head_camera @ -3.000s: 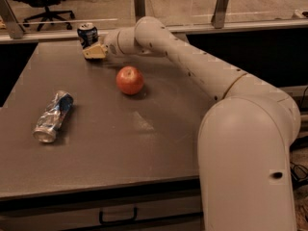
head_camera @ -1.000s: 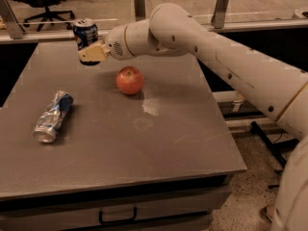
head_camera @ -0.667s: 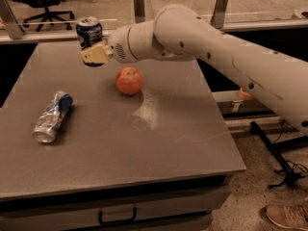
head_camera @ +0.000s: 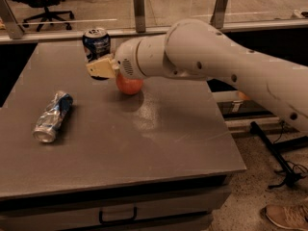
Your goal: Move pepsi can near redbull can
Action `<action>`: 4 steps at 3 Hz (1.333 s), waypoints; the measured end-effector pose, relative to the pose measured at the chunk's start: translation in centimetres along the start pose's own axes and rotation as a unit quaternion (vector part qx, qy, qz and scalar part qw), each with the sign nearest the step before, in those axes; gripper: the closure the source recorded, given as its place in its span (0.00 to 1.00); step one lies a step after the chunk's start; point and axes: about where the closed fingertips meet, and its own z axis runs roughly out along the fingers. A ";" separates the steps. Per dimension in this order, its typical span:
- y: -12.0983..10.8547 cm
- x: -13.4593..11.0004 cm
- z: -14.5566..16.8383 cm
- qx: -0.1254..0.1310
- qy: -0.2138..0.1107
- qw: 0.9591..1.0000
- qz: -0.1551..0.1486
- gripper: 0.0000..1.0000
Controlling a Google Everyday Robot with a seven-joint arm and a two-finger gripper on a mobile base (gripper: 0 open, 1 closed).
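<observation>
Next, I let go of the pepsi can with my gripper on the grey table (head_camera: 85,107), beside the far end of the redbull can, facing the apple.
The pepsi can (head_camera: 96,43), dark navy with white markings and a silver top, stands upright in my gripper (head_camera: 97,65), which is shut on its lower part and holds it above the back left of the grey table (head_camera: 159,143). One tan finger (head_camera: 102,69) covers the can's lower front. The redbull can (head_camera: 52,116), silver and light blue and dented, lies on its side at the table's left, well in front of and to the left of the held can.
A red apple (head_camera: 129,85) sits on the table just right of the gripper, partly hidden by my arm (head_camera: 202,57). A glass partition and posts run behind the table. An office chair (head_camera: 41,4) stands at the back left. A shoe (head_camera: 286,216) shows at the bottom right floor.
The gripper has carried the pepsi can up from the table's back left corner and a little forward and to the right. The arm now covers part of the apple.
</observation>
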 end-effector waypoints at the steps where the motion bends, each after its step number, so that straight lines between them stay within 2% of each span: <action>1: 1.4 0.8 -0.9 -0.009 0.002 1.000 -0.002 1.00; 3: 4.9 2.0 -0.5 -0.067 -0.003 0.998 -0.009 1.00; 4: 5.5 3.6 1.2 -0.092 -0.022 0.995 -0.016 1.00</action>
